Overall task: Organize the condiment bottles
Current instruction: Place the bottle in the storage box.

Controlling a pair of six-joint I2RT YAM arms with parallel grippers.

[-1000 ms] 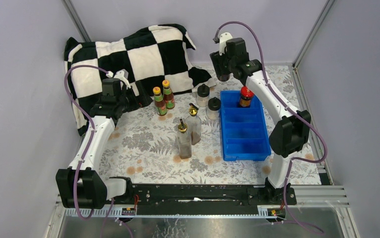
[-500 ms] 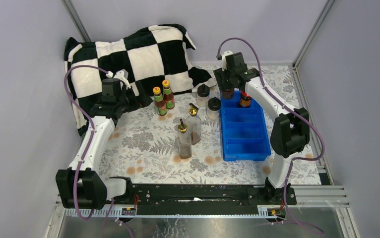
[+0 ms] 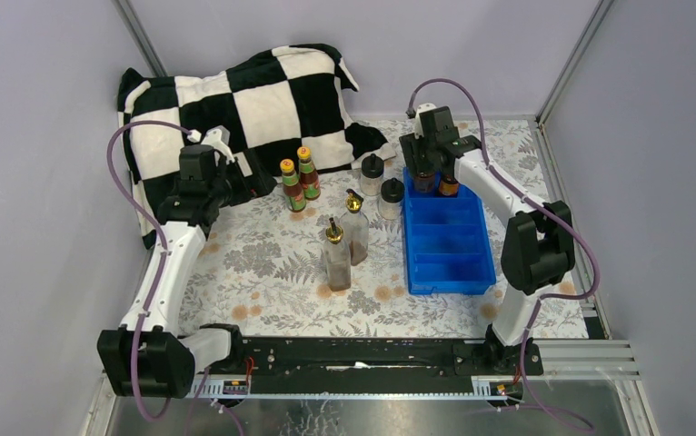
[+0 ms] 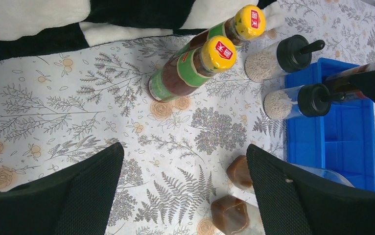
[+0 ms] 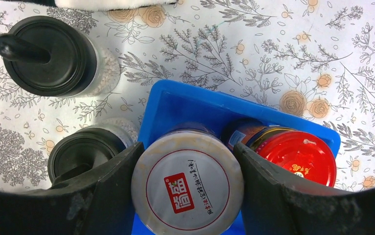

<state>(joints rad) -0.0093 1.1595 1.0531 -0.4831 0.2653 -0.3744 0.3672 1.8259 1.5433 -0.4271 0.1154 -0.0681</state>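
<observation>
Next, my right gripper lets go of the white-lidded dark jar in the blue tray's far corner (image 3: 423, 185) (image 5: 189, 149), beside the red-lidded jar.
My right gripper (image 5: 188, 147) is shut on the white-lidded dark jar (image 5: 187, 188), which is still being lowered into the far compartment of the blue tray (image 5: 175, 103) beside the red-lidded jar (image 5: 295, 156). From above, that gripper (image 3: 426, 174) covers most of its jar. Two black-capped shakers (image 3: 372, 174) (image 3: 391, 197) stand just left of the tray. Two orange-capped sauce bottles (image 3: 288, 186) (image 3: 307, 174) stand by the blanket. Two gold-spouted bottles (image 3: 355, 227) (image 3: 335, 257) stand mid-table. My left gripper (image 4: 183, 152) hangs open over bare cloth, apart from the orange-capped bottles (image 4: 190, 68).
A black-and-white checkered blanket (image 3: 235, 100) is heaped at the back left. The tray's three nearer compartments (image 3: 444, 241) hold nothing. Metal frame posts and grey walls close in the table. The shakers (image 5: 53, 56) (image 5: 85, 149) stand close to my right gripper's left finger.
My right arm has come down with the white-lidded jar into the tray's far compartment, beside the red-lidded jar. My left arm has shifted slightly to the front and left.
</observation>
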